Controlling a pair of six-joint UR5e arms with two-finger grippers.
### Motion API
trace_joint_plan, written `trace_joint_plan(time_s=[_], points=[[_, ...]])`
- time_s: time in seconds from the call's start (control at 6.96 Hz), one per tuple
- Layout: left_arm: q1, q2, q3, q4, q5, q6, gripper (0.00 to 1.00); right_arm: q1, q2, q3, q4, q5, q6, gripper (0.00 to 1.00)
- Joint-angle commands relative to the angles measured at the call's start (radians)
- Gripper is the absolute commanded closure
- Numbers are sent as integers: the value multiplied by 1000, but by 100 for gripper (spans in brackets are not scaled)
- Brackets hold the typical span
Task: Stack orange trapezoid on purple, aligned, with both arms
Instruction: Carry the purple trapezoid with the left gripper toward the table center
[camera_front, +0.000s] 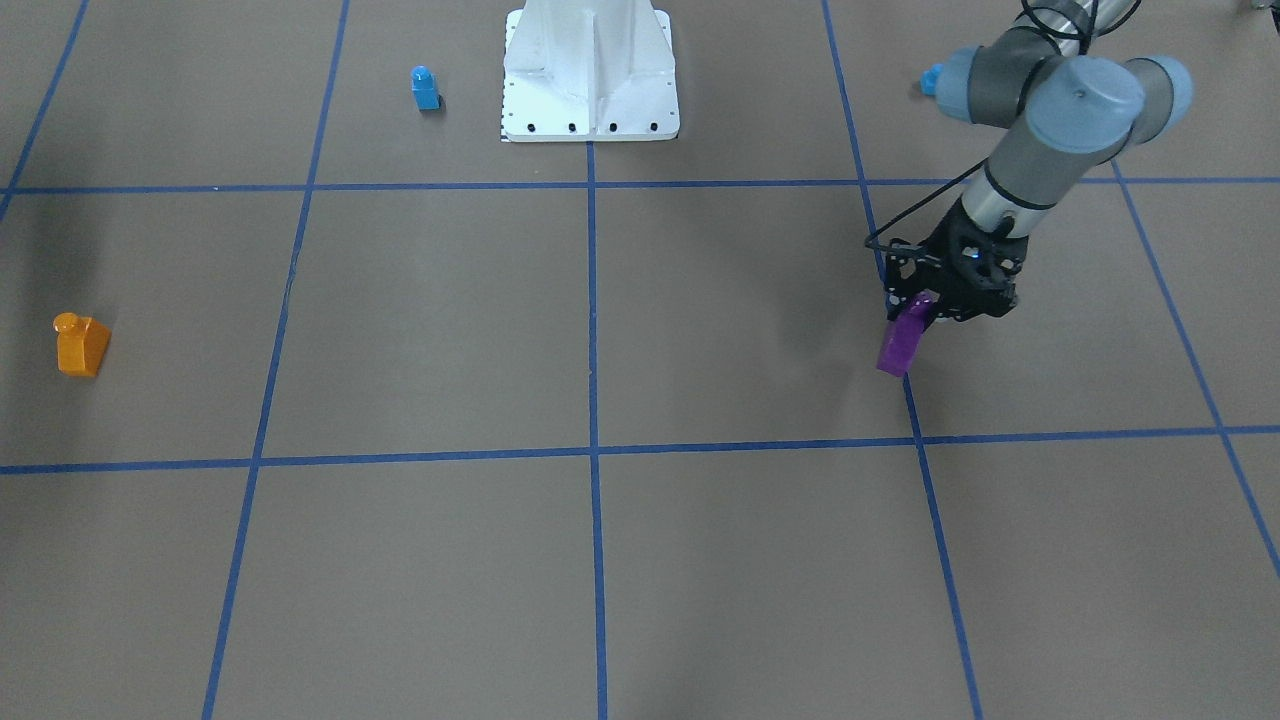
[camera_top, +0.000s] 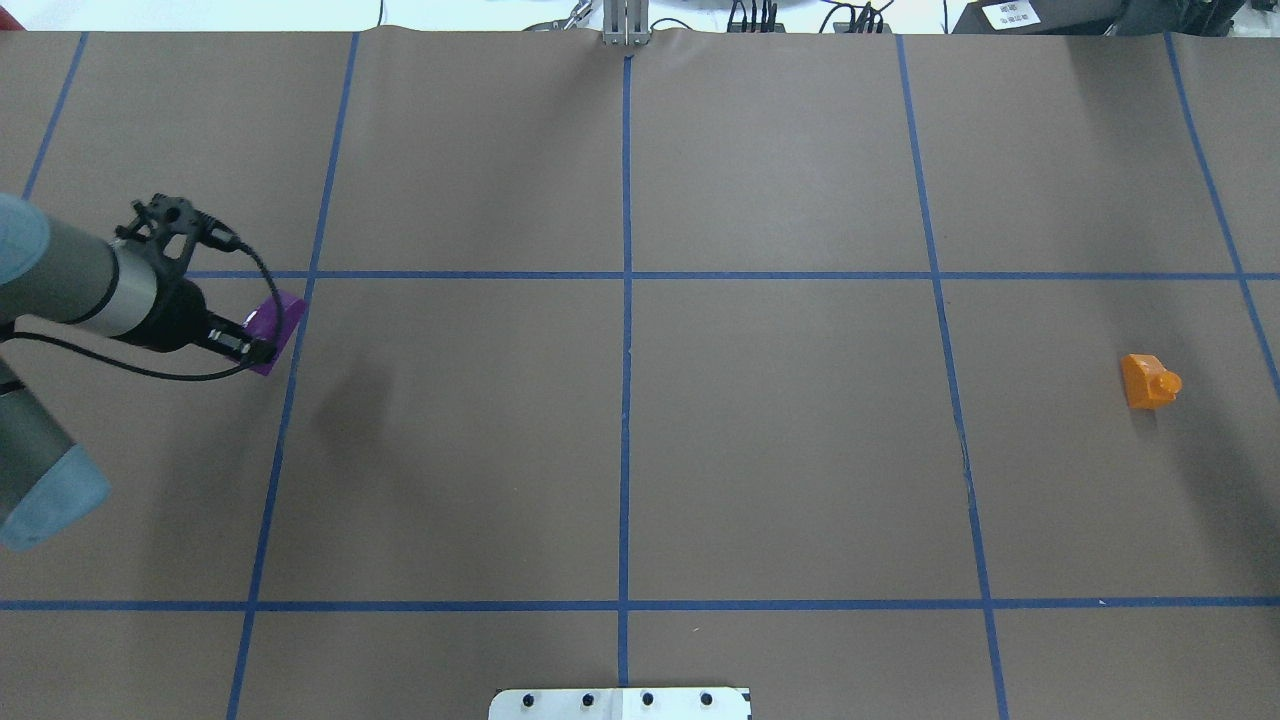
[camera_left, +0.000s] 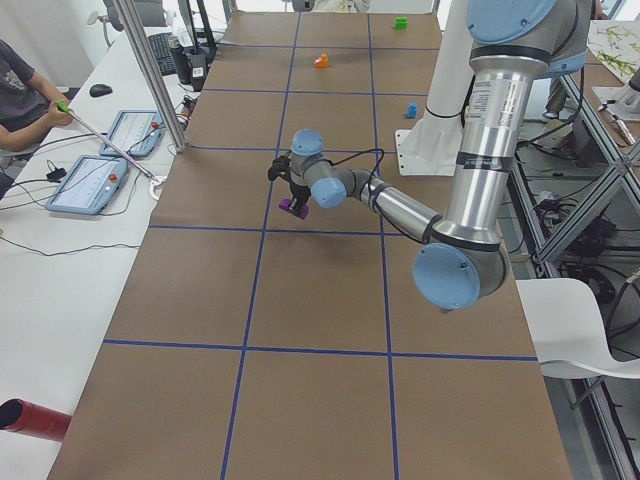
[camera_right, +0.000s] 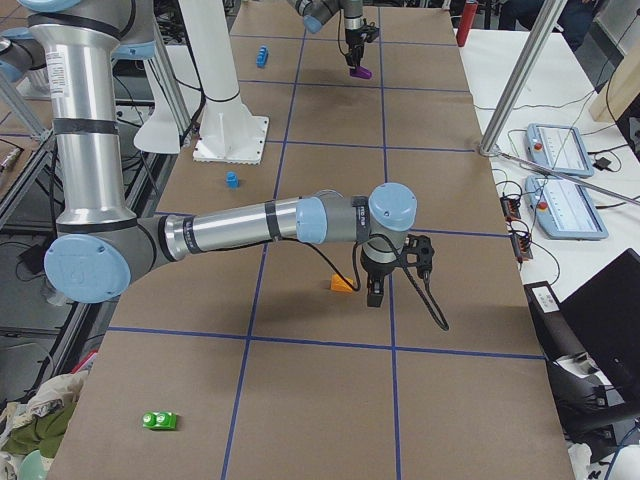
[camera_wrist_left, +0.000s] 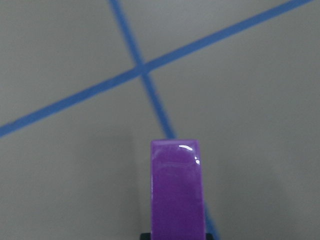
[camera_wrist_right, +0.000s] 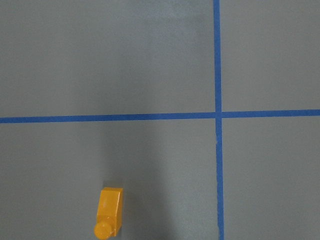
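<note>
The robot's left gripper needs to release the purple brick on the white base's blue tape line (camera_front: 595, 397), near the farther crossing. The brick is now held tilted above the table.
My left gripper (camera_front: 915, 312) is shut on the purple brick (camera_front: 903, 343) and holds it tilted above the table, over a blue tape line. The purple brick also shows in the overhead view (camera_top: 272, 322) and fills the bottom of the left wrist view (camera_wrist_left: 177, 190). The orange trapezoid (camera_front: 81, 345) lies on the table at the far side from it, alone in the overhead view (camera_top: 1148, 381). My right gripper (camera_right: 376, 292) shows only in the exterior right view, hovering open high above the table, well clear of the orange trapezoid (camera_right: 342, 284). The right wrist view shows the orange trapezoid (camera_wrist_right: 110, 215) at its lower left.
A small blue single-stud brick (camera_front: 425, 88) stands near the white robot base (camera_front: 590, 100). Another blue brick (camera_front: 932, 78) is partly hidden behind the left arm. A green piece (camera_right: 160, 421) lies near the table's right end. Blue tape lines cross the brown table.
</note>
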Motion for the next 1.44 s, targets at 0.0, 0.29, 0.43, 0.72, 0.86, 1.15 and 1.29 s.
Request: trace_joint_plan(time_s=[0.0,0.29,0.43,0.72,0.86,1.15,1.29], points=[[90,-262,51,169,45,41,100,0,1,1,1,21,-2,0],[145,-465,236,167,51,101,100,0,17,-4,1,21,-2,0],[162,-565,349,163,59,101,100,0,26,-2,1,21,0,0],[185,-636,466,151,137,103,100,-1,37,-8,0,21,1,0],[185,-648,503,149,139,103,100,-1,38,-8,0,21,1,0],[229,-655,542,123,198,101,100,0,38,-8,0,23,3,0],[233,-658,547,123,203,103,100,0,38,-8,-2,23,3,0]])
